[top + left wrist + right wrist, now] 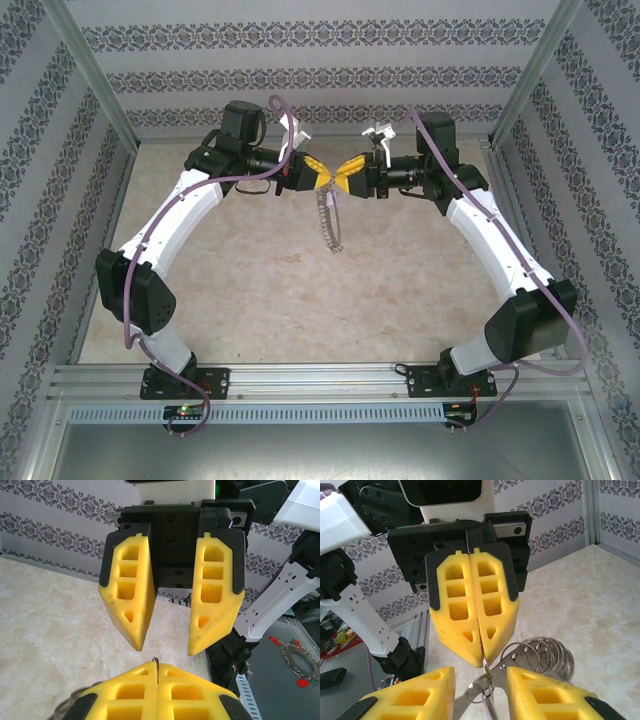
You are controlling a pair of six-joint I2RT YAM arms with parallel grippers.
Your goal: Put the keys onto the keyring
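Observation:
The wire loop sits at a slant in the fingers of my left gripper, so my right gripper should pinch the loop (487,671) while my left gripper opens and takes it again upright.
My left gripper (320,178) (158,667) (481,652) is shut on a thin wire loop of the keyring (157,661) (485,667), pinching it at the fingertips. Below the pinch, a flat metal hoop with small silvery rings around its edge (328,222) (540,652) hangs over the table. My right gripper (347,172) (165,649) (480,672) faces the left one tip to tip. It is open, its fingers standing on either side of the hanging loop and holding nothing. A loose key is out of view.
The beige marbled tabletop (250,290) lies well below both grippers. Patterned walls close in the back and sides. An aluminium rail (320,380) runs along the near edge. A toothed grey hoop (299,661) lies on the grey floor beyond the table edge.

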